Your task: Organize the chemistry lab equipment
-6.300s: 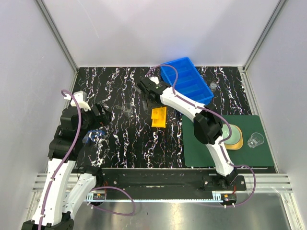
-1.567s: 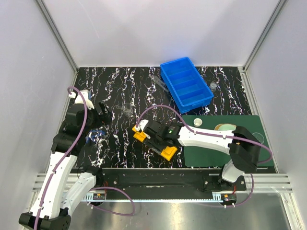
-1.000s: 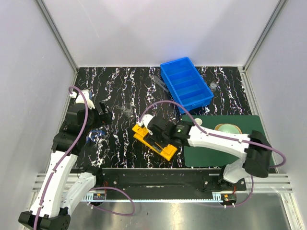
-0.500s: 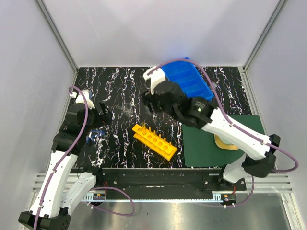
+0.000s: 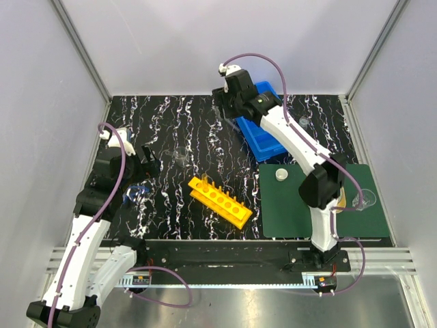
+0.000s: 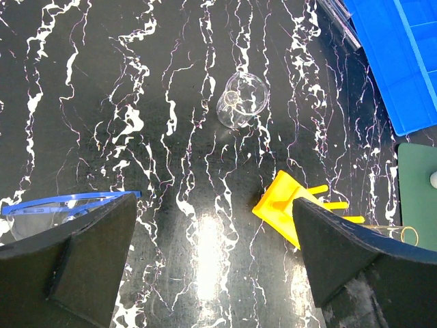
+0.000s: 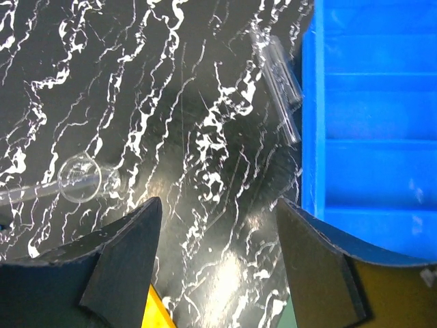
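The clear glass tube that lies farther from the side of the blue divided bin has a near end (image 5: 238,129) (image 7: 293,139), and my right gripper should close there next.
The yellow rack (image 5: 220,201) lies on the black table at front centre, with nothing gripping it; its corner shows in the left wrist view (image 6: 283,206). The blue divided bin (image 5: 272,130) stands at the back, partly under my right arm. My right gripper (image 5: 225,108) (image 7: 218,260) is open and empty above the table beside the bin (image 7: 372,116) and clear glass tubes (image 7: 276,75). My left gripper (image 5: 150,160) (image 6: 212,266) is open and empty at the left, short of a round glass flask (image 6: 240,102). A small white round piece (image 5: 280,175) lies on the green mat.
The dark green mat (image 5: 287,212) lies at front right with a clear beaker (image 5: 365,198) at its right edge. Blue-rimmed safety glasses (image 5: 136,191) lie by my left arm. A small glass (image 5: 302,123) stands right of the bin. Walls close in on three sides.
My right gripper let go of the yellow rack at front centre and swung up to the back beside the blue bin. The left arm has not moved.
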`<state>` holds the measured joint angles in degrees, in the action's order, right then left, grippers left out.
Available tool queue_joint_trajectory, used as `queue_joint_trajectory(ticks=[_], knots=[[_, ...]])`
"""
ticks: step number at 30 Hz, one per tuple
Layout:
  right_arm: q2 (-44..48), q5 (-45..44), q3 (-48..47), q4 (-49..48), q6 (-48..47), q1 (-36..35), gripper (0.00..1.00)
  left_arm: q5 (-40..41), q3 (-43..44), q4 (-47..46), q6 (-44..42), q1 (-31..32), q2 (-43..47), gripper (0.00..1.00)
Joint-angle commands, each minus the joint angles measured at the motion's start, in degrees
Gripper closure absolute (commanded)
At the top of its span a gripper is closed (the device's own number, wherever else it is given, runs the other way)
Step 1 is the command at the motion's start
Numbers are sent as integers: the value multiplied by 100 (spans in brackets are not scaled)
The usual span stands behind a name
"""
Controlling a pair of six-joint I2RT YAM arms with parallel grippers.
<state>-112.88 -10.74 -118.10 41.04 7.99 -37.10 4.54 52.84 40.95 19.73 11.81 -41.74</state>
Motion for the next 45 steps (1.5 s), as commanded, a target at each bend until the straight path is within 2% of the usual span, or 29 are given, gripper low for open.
queue_joint_trajectory(ticks=[1, 8, 13, 21, 27, 45], knots=[[-785, 985, -897, 141, -245, 133, 27, -58, -10, -307, -30, 23, 78, 1], [-2299, 1417, -2311, 712, -429, 405, 27, -32, -54, -316, -65, 23, 122, 1], [-2791, 2004, -2410, 695, -622, 765, 27, -120, -186, -386, -65, 32, 183, 1], [-3108, 2269, -2314, 695, -922, 1170, 28, -172, -81, -377, -74, 40, 69, 1], [-3486, 2542, -2594, 756, -852, 1372, 28, -181, -116, -386, -83, 49, 43, 1], [-3996, 2120, -2999, 757, -957, 1364, 30, -58, -221, -386, -118, 207, 148, 1]])
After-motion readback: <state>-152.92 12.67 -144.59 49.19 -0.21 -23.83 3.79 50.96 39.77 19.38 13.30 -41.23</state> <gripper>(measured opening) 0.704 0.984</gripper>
